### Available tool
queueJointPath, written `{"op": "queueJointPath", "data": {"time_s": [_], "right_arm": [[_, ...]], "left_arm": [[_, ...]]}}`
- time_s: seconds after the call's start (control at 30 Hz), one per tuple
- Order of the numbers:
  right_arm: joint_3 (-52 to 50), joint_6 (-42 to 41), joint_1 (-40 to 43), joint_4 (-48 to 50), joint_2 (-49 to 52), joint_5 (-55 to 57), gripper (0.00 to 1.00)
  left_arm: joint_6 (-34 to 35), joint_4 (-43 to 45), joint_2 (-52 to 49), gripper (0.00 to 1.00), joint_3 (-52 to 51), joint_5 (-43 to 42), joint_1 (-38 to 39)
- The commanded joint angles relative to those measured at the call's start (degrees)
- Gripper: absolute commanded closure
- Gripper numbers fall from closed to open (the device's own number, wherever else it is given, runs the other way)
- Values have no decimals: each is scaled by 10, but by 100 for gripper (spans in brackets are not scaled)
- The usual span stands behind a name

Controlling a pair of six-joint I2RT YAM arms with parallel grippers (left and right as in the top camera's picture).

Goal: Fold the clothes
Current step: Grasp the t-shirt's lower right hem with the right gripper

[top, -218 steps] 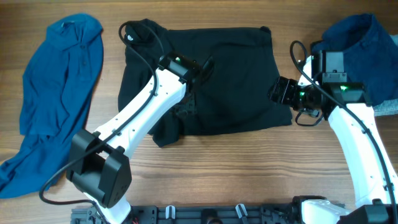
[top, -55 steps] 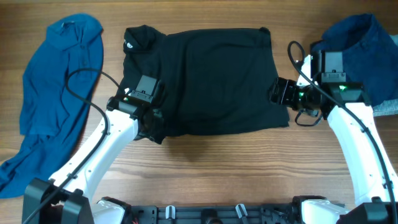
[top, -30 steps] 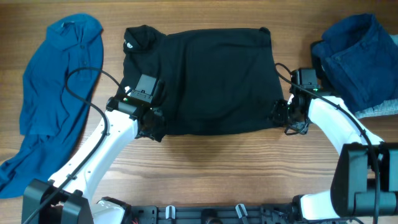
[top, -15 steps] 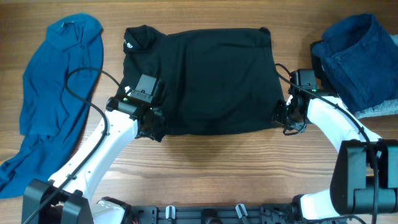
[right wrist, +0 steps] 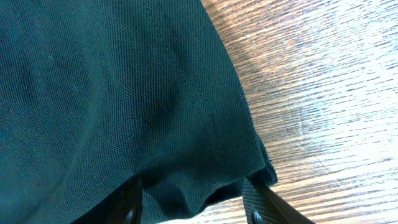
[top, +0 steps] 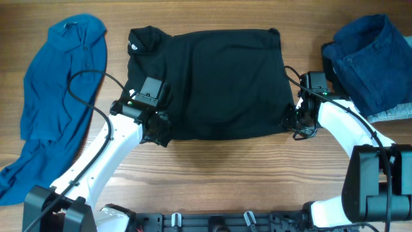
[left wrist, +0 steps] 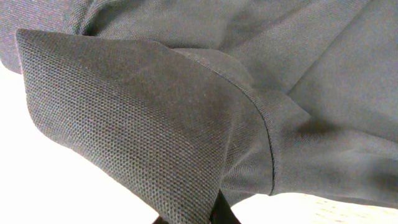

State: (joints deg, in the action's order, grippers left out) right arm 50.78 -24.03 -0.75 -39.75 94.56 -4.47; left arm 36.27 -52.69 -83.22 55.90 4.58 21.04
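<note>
The black top's hem is bunched loosely between the open fingers of my right gripper, so my right gripper will pinch it near the black top's corner (right wrist: 263, 173) before both grippers fold it.
The black top (top: 212, 84) lies spread flat in the middle of the table, with a small white logo near its far left corner. My left gripper (top: 156, 134) is shut on the top's near left corner. In the left wrist view that corner (left wrist: 155, 112) rises as a folded flap and hides most of the fingers (left wrist: 221, 214). My right gripper (top: 291, 121) sits at the near right corner. Its jaws stand apart (right wrist: 193, 205), and the hem (right wrist: 124, 93) bunches loosely between the fingers (right wrist: 258, 205).
A bright blue collared shirt (top: 55, 96) lies crumpled along the left side of the table. Navy pieces (top: 370, 61) are piled at the far right, over a grey cloth (top: 394, 113). Bare wood (right wrist: 323, 93) runs along the near edge.
The left arm pulled back from over the top to its near left corner. The right arm swung in to the near right corner. In the last half second neither arm has visibly moved.
</note>
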Motion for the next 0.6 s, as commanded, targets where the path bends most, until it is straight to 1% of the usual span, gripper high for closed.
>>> {"op": "queueJointPath", "data": {"time_s": [0.0,0.17,0.37,0.4,0.43,0.5,0.53,0.57], "right_arm": [[-2,-1,0,1,6,6,47],[-3,-1,0,1,18,14,47],[-7,-2,0,4,58,23,47],[-7,-2,0,5,65,24,48],[-7,-1,0,7,74,23,56],[-7,-1,0,10,82,21,76],[-7,-1,0,10,83,19,91],[-7,-1,0,10,83,19,96]], "left_arm": [[1,1,13,96,9,0,-3],[1,1,13,96,9,0,-3],[1,1,13,96,9,0,-3],[1,1,13,96,9,0,-3],[1,1,13,96,9,0,-3],[1,1,13,96,9,0,-3],[1,1,13,96,9,0,-3],[1,1,13,96,9,0,-3]]}}
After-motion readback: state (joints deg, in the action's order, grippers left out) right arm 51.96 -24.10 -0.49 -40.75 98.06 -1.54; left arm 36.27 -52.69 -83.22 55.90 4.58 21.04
